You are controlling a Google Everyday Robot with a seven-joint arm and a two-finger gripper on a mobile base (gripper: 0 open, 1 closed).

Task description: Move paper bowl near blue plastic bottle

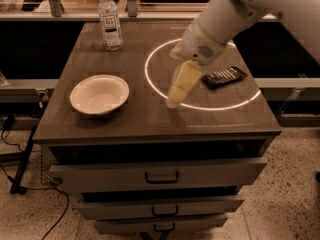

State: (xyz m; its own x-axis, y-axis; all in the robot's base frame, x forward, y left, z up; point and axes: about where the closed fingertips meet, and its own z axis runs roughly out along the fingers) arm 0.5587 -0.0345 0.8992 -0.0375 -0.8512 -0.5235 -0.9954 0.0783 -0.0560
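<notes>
The paper bowl's far rim (120, 80), on the side toward the plastic bottle, is next for my gripper to go to and close on.
The paper bowl (99, 94) is cream-white and sits upright on the left front part of the dark table top (125, 124). The plastic bottle (109, 19) is clear with a white cap and a white label; it stands upright at the table's back left, well behind the bowl. My gripper (176, 95) hangs from the white arm that comes in from the upper right. It is above the table's middle, to the right of the bowl and apart from it. It holds nothing that I can see.
A dark flat remote-like device (224, 77) lies on the right, inside a bright ring of light (200, 74) on the table top. Drawers (161, 176) sit below the front edge, the top one slightly open. A cable (30, 149) hangs at the left.
</notes>
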